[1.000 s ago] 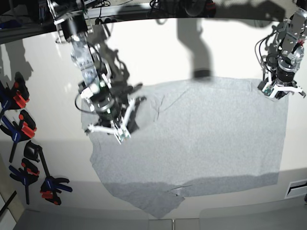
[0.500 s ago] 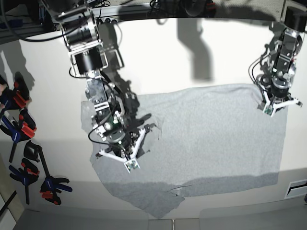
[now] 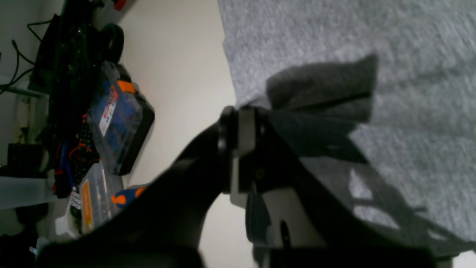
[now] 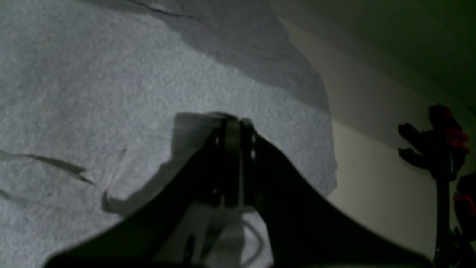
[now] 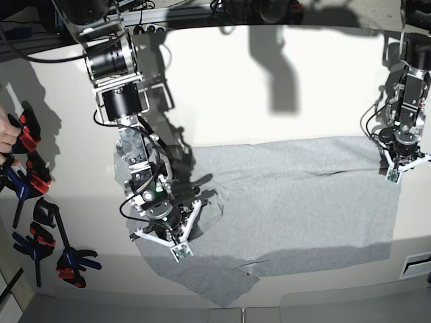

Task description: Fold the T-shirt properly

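Note:
My left gripper has the T-shirt's folded edge. It will let go of it on the shirt's flat near part (image 5: 384, 184), close to its side.
The grey T-shirt (image 5: 303, 202) lies on the white table (image 5: 269, 87) with its plain side up; no lettering shows. Its far edge is drawn toward the near side, with folds behind both grippers. My right gripper (image 5: 178, 252), on the base view's left, is shut on a pinched flap of the shirt (image 4: 93, 93) near its left edge; its wrist view shows the jaws closed (image 4: 230, 124). My left gripper (image 5: 394, 176), on the base view's right, is shut on the shirt's right edge; its wrist view shows a raised flap of the shirt (image 3: 319, 93) held at the closed jaws (image 3: 238, 111).
Several black, red and blue clamps (image 5: 34, 182) lie along the table's left side, with a person's hand (image 5: 7, 134) at the edge. Tool cases (image 3: 115, 115) sit beyond the table. A clamp (image 4: 438, 149) shows in the right wrist view. The table's near edge (image 5: 303, 303) lies just beyond the shirt.
Both grippers have moved toward the near side, pulling the shirt's far edge with them. The shirt's far corners now lie lower and its visible area is shorter.

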